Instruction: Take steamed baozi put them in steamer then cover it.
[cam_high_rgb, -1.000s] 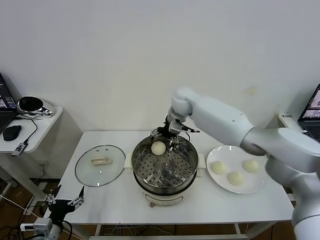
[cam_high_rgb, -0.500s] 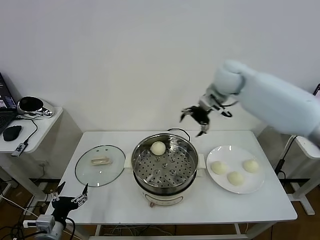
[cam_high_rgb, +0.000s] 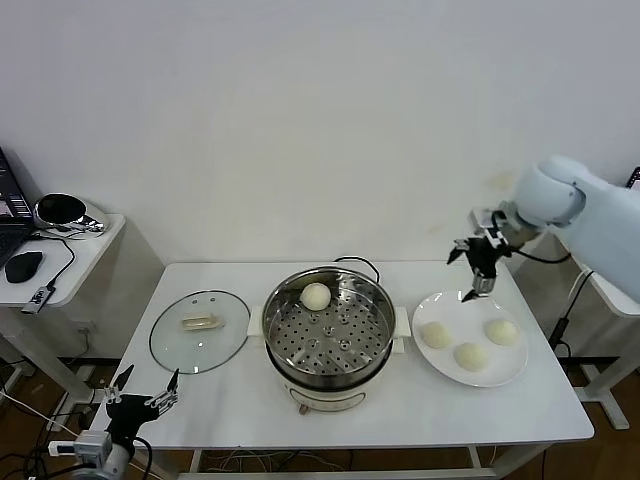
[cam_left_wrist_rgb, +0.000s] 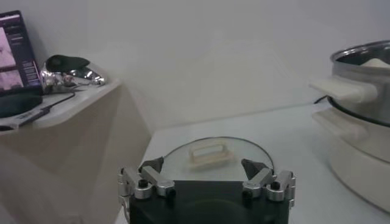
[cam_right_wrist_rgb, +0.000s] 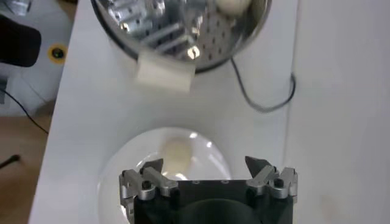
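Note:
I will next close my right gripper around the sides of the baozi (cam_high_rgb: 435, 334) (cam_right_wrist_rgb: 177, 156) that lies nearest the steamer on the white plate.
The steamer (cam_high_rgb: 330, 335) stands mid-table with one baozi (cam_high_rgb: 316, 295) on its perforated tray at the back left. Three baozi (cam_high_rgb: 436, 335) lie on a white plate (cam_high_rgb: 505, 370) to its right. My right gripper (cam_high_rgb: 472, 268) is open and empty, held in the air above the plate's back edge. In the right wrist view its jaws (cam_right_wrist_rgb: 204, 167) are spread over the plate, with one baozi (cam_right_wrist_rgb: 177, 151) below and the steamer (cam_right_wrist_rgb: 183, 36) farther off. My left gripper (cam_high_rgb: 138, 392) is open and parked low beside the table's front left corner.
A glass lid with a cream handle (cam_high_rgb: 199, 322) lies flat on the table left of the steamer, and shows in the left wrist view (cam_left_wrist_rgb: 210, 152). The steamer's black cord (cam_right_wrist_rgb: 268, 97) runs behind it. A side desk (cam_high_rgb: 60, 245) with a mouse stands at the far left.
My right gripper has left the baozi in the steamer, risen, and swung right from the pot to above the plate. The left arm has barely moved.

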